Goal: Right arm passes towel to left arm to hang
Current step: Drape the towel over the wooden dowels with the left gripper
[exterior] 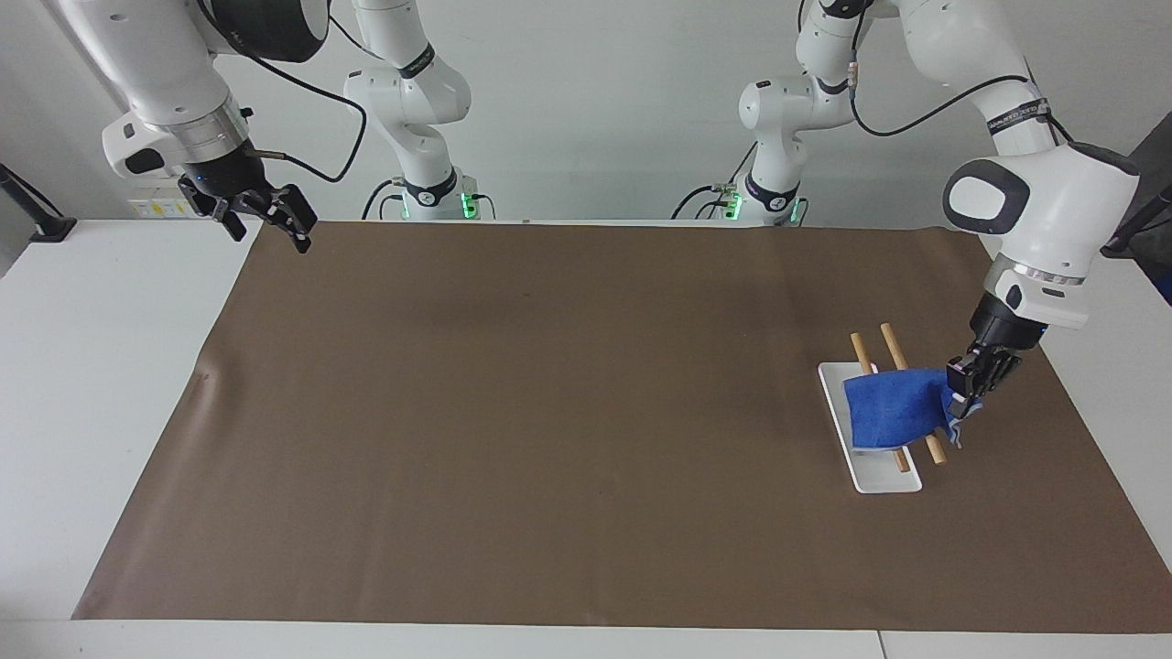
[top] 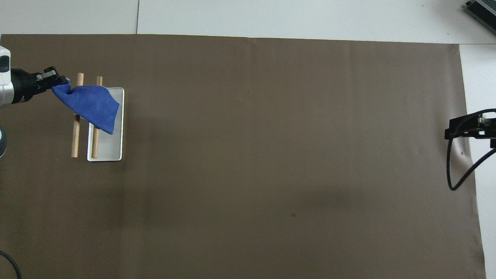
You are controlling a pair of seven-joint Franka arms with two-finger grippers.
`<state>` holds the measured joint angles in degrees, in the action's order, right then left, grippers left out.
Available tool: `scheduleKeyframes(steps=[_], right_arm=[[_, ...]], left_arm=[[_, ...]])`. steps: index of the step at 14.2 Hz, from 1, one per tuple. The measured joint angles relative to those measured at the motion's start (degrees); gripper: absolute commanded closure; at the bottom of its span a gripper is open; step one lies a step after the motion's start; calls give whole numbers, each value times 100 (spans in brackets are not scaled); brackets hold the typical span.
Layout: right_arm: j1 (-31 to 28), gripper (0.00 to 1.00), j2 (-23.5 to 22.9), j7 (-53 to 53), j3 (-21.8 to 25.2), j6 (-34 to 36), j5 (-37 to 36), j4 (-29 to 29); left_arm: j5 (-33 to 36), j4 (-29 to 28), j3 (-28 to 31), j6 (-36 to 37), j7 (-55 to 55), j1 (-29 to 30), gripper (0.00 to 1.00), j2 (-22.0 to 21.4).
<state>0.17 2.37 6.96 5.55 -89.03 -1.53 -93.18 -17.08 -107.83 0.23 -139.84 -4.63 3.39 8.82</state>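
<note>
Next, I move the blue towel along the dowels and lower it with my left gripper, and only then should I release it so that it lies spread across the middle of the two wooden dowels [top: 91, 118].
The bright blue towel [exterior: 893, 412] lies draped over two wooden dowels [exterior: 890, 343] of a small rack with a white base [exterior: 884, 480], toward the left arm's end of the table. My left gripper [exterior: 963, 392] is shut on the towel's corner beside the rack, low over the mat. In the overhead view the left gripper [top: 58, 81] holds the towel [top: 93, 104] across both dowels [top: 79, 79] and part of the white base [top: 110, 151]. My right gripper [exterior: 275, 220] waits open and empty, raised over the mat's edge at the right arm's end; it also shows in the overhead view [top: 469, 128].
A brown mat [exterior: 549, 412] covers most of the white table [exterior: 92, 366]. A black cable [top: 453, 170] hangs from the right gripper over the mat's edge.
</note>
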Motion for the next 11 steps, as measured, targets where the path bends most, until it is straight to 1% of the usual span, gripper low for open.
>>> scheduleKeyframes(steps=[3, 7, 11], right_arm=[[0, 0, 1, 0, 0, 0, 0, 0], [0, 0, 1, 0, 0, 0, 0, -2], [2, 0, 2, 0, 0, 0, 0, -2]], left_arm=[[1, -179, 70, 0, 22, 3, 100, -49], [3, -354, 348, 1, 401, 12, 100, -148], [3, -494, 386, 5, 451, 13, 100, -211]])
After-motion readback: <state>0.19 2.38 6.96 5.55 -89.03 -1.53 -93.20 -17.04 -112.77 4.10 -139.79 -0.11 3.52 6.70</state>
